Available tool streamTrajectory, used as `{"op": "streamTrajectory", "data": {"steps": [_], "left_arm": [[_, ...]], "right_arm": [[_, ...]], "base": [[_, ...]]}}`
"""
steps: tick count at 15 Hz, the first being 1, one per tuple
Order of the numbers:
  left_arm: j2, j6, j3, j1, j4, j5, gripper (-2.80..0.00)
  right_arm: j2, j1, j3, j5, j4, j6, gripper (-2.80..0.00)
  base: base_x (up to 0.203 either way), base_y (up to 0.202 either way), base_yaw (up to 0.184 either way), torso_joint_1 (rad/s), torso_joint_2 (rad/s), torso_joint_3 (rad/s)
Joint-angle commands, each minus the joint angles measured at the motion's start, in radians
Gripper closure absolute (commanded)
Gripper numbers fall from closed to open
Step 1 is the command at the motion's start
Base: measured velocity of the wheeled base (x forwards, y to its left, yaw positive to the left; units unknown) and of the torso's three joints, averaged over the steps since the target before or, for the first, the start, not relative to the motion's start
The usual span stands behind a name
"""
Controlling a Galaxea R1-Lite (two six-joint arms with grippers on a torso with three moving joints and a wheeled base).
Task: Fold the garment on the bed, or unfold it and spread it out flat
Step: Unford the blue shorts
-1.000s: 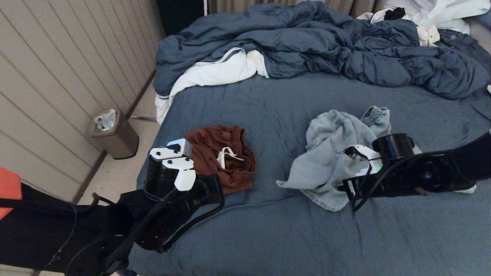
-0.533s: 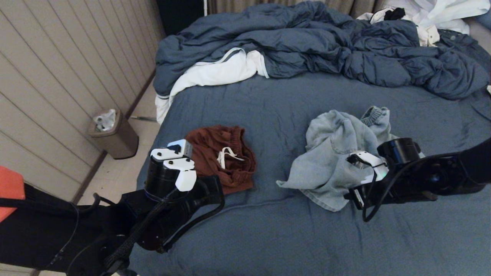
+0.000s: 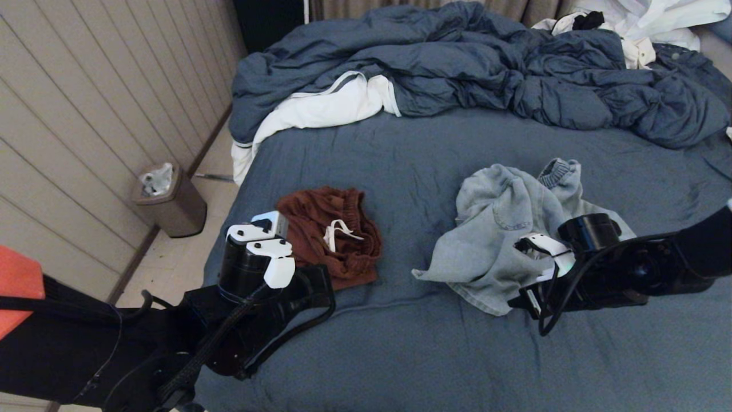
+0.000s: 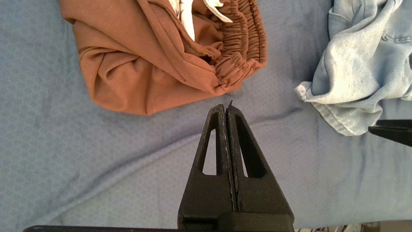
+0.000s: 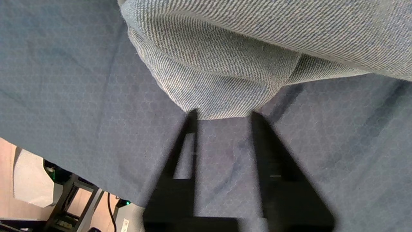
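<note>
The near edge of the light-blue denim shorts barely enters my right gripper's open fingers, so next I grip deeper (image 5: 226, 94) past that edge and pull the shorts' bunched leg straight.
Crumpled light-blue denim shorts (image 3: 497, 229) lie right of centre on the bed (image 3: 400, 166). My right gripper (image 5: 223, 114) is open at their near edge, its fingertips (image 5: 192, 117) touching the rounded denim fold (image 5: 219, 64), with only sheet between the jaws. Bunched brown shorts (image 3: 326, 234) with a white drawstring lie to the left. My left gripper (image 4: 225, 106) hangs shut and empty just short of their elastic waistband (image 4: 238, 54), above the sheet.
A rumpled blue duvet (image 3: 486, 63) and white linens (image 3: 320, 109) fill the far end of the bed. A lidless bin (image 3: 168, 200) stands on the floor by the panelled wall, left of the bed. Bare sheet lies between the two pairs of shorts.
My right gripper has opened from shut and shifted a little lower, towards the near edge of the denim shorts. The left arm and both garments have stayed put.
</note>
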Motion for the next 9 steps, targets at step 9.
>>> {"op": "streamTrajectory", "data": {"steps": [9], "left_arm": [[0.009,-0.003,0.0,0.0,-0.004,0.0,0.0]], "right_arm": [[0.129,0.039,0.016,-0.032,-0.125,0.007,-2.8]], "base": [[0.0,0.0,0.0,0.0,0.0,0.0]]}}
